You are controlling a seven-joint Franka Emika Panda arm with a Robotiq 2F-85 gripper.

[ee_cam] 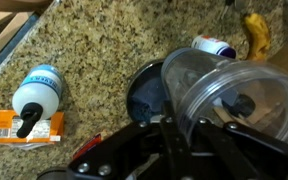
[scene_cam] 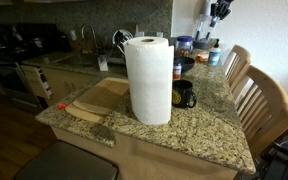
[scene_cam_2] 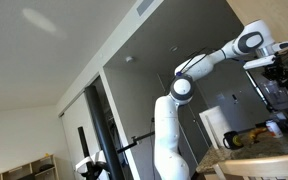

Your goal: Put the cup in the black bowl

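The robot's gripper will release the cup high above the granite counter, not down inside the black bowl (scene_cam: pixel 187 62) (ee_cam: pixel 148 93) beside the can.
In the wrist view my gripper (ee_cam: pixel 180 128) is shut on the rim of the cup (ee_cam: pixel 229 95), a see-through greyish tumbler that lies tilted on its side with its mouth toward the camera. The black bowl (ee_cam: pixel 144 98) sits on the granite counter just below and behind the cup, partly covered by it. In an exterior view the gripper (scene_cam: pixel 219 11) hangs high above the far end of the island, where the bowl shows just right of the paper towel roll. In an exterior view the arm (scene_cam_2: pixel 199 65) reaches right to the gripper (scene_cam_2: pixel 284 70).
A tall paper towel roll (scene_cam: pixel 148 80), a black mug with a yellow emblem (scene_cam: pixel 184 95) and a wooden cutting board (scene_cam: pixel 99 98) stand on the island. Near the bowl lie a white bottle (ee_cam: pixel 39 90), an orange packet (ee_cam: pixel 14 125), a can (ee_cam: pixel 214 46) and a banana (ee_cam: pixel 255 35).
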